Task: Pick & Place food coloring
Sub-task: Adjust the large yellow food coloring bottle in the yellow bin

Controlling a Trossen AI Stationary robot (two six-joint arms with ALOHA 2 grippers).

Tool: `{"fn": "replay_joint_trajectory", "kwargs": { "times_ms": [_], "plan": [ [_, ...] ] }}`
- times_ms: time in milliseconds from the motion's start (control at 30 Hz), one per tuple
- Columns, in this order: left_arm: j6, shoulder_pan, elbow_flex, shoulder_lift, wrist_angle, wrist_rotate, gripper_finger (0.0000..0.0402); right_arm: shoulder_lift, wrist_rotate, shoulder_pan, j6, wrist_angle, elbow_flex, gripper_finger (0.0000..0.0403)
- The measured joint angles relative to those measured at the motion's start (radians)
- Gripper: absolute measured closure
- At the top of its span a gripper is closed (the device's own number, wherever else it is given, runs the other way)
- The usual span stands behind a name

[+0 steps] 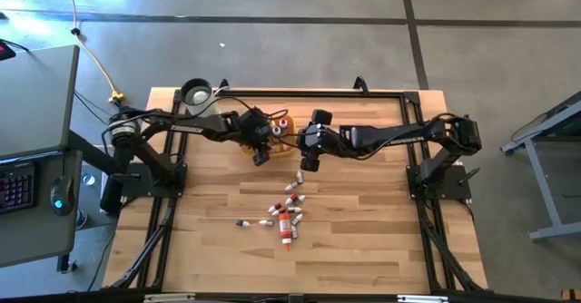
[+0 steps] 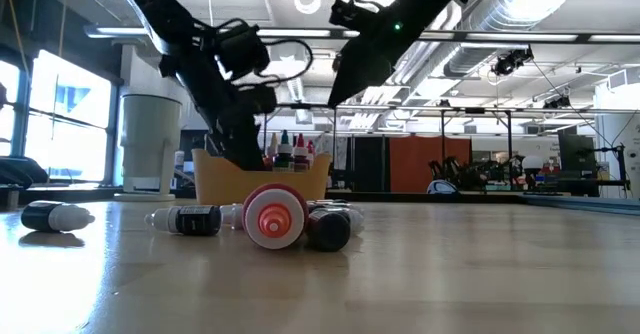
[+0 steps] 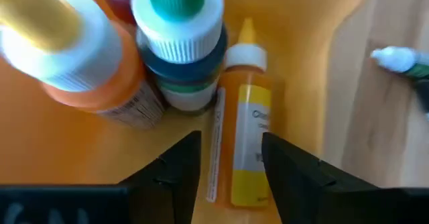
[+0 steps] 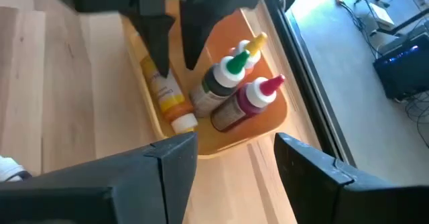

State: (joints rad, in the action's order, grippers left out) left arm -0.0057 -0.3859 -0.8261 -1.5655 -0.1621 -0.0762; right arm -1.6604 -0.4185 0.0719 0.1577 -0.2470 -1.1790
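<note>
The robot's right gripper will close on the lying yellow bottle's white cap (image 1: 287, 143) (image 4: 184, 123), because the left gripper is around the bottle's lower half.
A yellow-orange tray (image 1: 289, 145) at the table's far middle holds food coloring. Three bottles stand in it: green-capped (image 4: 221, 80), red (image 4: 244, 103) and orange with a white cap (image 3: 74, 56). A yellow bottle (image 3: 247, 140) lies flat on the tray floor along its edge. My left gripper (image 3: 231, 167) reaches down into the tray, open, one finger on each side of the lying yellow bottle. My right gripper (image 4: 234, 163) hovers open with nothing in it, just right of the tray (image 4: 224, 140). More food coloring bottles (image 1: 287, 217) lie on their sides mid-table. My left gripper stands open astride the lying yellow bottle's lower half (image 3: 248, 177), coming from above at a slant, fingers along the bottle. A gap shows beside one finger (image 3: 181, 163). Whether the other finger (image 3: 285, 163) touches the bottle, I cannot tell. The bottle rests on the tray floor.
A white jug (image 1: 196, 92) stands at the far left corner. A lone dark bottle (image 1: 243, 222) lies left of the pile, and a small one (image 1: 293, 186) between pile and tray. Bare wood lies toward the near edge and both sides.
</note>
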Motion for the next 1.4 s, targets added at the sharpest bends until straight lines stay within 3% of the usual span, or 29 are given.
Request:
{"fn": "replay_joint_trajectory", "kwargs": {
  "times_ms": [433,833,1400],
  "plan": [
    [-0.001,0.000,-0.003,-0.099,0.103,-0.041,0.0248,0.000,0.002,0.019,0.000,-0.004,0.000,0.0211],
    [0.001,0.000,-0.001,-0.092,0.104,-0.037,0.0316,0.000,0.002,0.019,0.000,-0.005,0.000,0.0211],
    [0.027,0.008,-0.170,0.031,-0.198,-0.050,0.0320,0.000,0.002,0.020,0.006,-0.015,0.000,0.0211]
  ]
}}
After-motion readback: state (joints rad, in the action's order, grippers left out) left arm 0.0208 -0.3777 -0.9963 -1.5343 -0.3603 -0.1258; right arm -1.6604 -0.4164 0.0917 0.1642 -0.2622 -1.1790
